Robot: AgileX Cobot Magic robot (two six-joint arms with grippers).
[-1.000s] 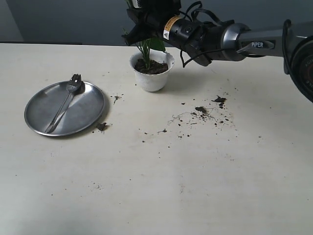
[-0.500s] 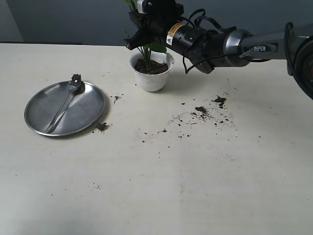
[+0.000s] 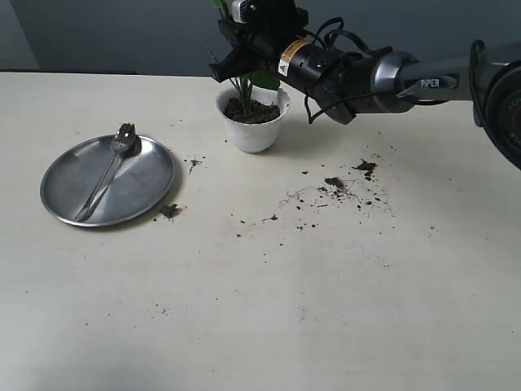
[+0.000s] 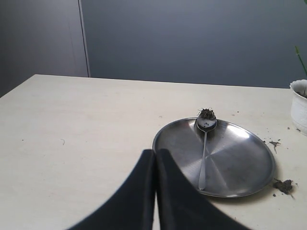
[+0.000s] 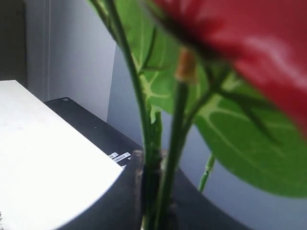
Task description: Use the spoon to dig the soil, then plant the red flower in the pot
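Observation:
The robot's right gripper holds the red flower's stems high under its bloom, so it should open and take the stems lower, near the soil [image 3: 245, 93].
The white pot [image 3: 255, 129] stands at the back of the table, filled with dark soil [image 3: 260, 112]. The red flower's green stems [image 3: 244, 91] stand in that soil; its blooms are cut off at the top of the exterior view. My right gripper [image 3: 232, 63] hangs just above the pot, shut on the stems [image 5: 154, 182], and a red bloom [image 5: 249, 38] and green leaf [image 5: 240, 139] fill the right wrist view. The spoon [image 3: 107, 173] lies on the steel plate [image 3: 146, 183], a soil clump at its bowl [image 4: 207, 114]. My left gripper [image 4: 155, 153] is shut, empty, well away from the plate, out of the exterior view.
Loose soil crumbs and root fibres [image 3: 335, 184] lie scattered right of the pot, with another crumb [image 3: 169, 211] by the plate's rim. The pot's side [image 4: 300, 108] shows at the edge of the left wrist view. The right arm [image 3: 383, 75] stretches across the back of the table.
The right gripper has shifted slightly right and down with the flower stems still in it. Spoon, plate and pot have not moved.

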